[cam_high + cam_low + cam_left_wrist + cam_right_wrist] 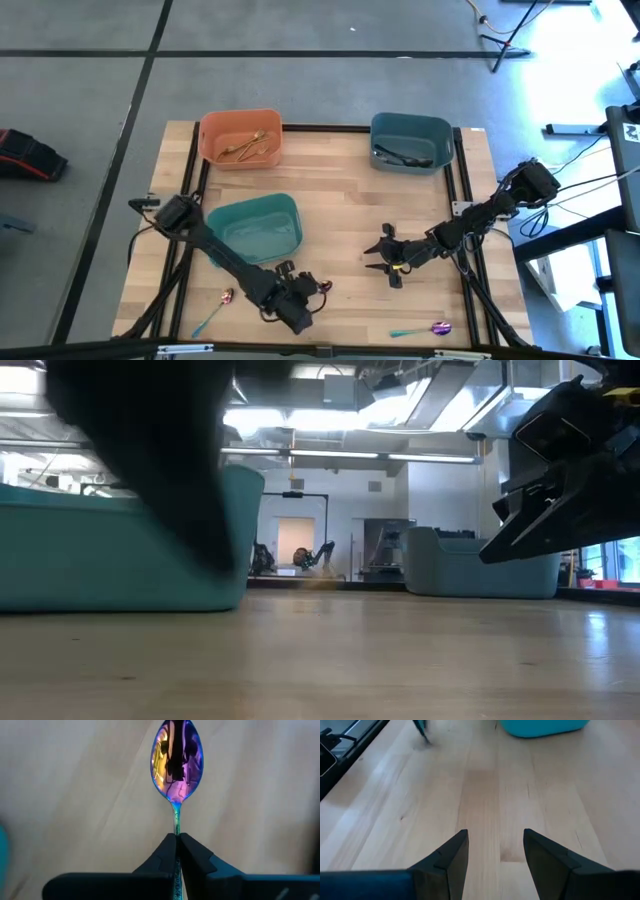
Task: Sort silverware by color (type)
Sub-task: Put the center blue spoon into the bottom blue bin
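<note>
The robot's left gripper should release the iridescent purple-pink spoon, now just in front of the teal bin, on the empty bottom of the teal bin (261, 236).
My left gripper (312, 284) is near the table's near edge, just in front of the teal bin (255, 228), and is shut on an iridescent purple-pink spoon (177, 762). Two more iridescent pieces lie flat on the wood, one at the near left (215, 312) and one at the near right (425, 328). Gold pieces (245, 148) lie in the orange bin (212, 128). Black pieces (400, 157) lie in the blue-grey bin (440, 130). My right gripper (495, 850) is open over bare wood right of centre (385, 258). My left gripper pinches the spoon's thin handle just behind the neck (176, 827) between its two fingertips (192, 851). The fingers lie along the handle, and the bowl sticks out ahead of them with its hollow side toward the camera. Whether the spoon is lifted clear, I cannot tell.
Black rails (455, 200) run along the table's left and right sides and its far edge. Bare wood lies between the teal bin and my right gripper. In the low view the teal bin (120, 550) stands at the left and the blue-grey bin (480, 565) farther back.
</note>
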### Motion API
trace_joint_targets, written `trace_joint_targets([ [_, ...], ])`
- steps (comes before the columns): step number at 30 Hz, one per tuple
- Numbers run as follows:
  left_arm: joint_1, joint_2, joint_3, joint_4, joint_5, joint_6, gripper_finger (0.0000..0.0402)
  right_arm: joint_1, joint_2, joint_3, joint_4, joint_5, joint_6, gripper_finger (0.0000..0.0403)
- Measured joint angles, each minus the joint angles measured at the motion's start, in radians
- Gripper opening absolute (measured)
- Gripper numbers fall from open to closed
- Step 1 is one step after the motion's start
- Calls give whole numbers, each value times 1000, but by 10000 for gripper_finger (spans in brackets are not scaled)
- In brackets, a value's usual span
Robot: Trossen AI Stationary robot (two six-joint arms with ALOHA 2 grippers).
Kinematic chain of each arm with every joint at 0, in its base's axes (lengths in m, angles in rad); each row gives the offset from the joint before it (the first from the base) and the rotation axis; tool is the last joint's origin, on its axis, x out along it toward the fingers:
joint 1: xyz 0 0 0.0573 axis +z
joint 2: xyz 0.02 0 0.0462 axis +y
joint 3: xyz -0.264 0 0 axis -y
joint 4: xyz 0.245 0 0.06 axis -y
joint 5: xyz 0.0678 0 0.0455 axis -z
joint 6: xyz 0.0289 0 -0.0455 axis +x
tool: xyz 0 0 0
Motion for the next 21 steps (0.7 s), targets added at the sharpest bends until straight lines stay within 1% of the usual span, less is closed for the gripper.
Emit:
trace_joint_targets([
  [4, -15, -103, 7, -19, -54, 55, 7, 0, 0, 0, 24, -16, -29, 179],
  [8, -30, -230, 7, -95, -171, 82, 8, 1, 0, 0, 48, -64, -52, 179],
  [10, -40, -293, 10, -165, -240, 84, 8, 1, 0, 0, 49, -80, -52, 179],
  [13, -48, -360, 9, -312, -330, 72, 8, 1, 0, 0, 49, -97, -47, 179],
  [15, -48, -396, 9, -437, -379, 27, 8, 1, 0, 0, 49, -99, -47, 179],
  [18, -34, -437, -1, -623, -402, -77, 8, 1, 0, 11, 43, -99, -49, 179],
  [21, -5, -464, -65, -713, -367, -158, 9, 1, 0, 20, 43, -99, -68, 179],
])
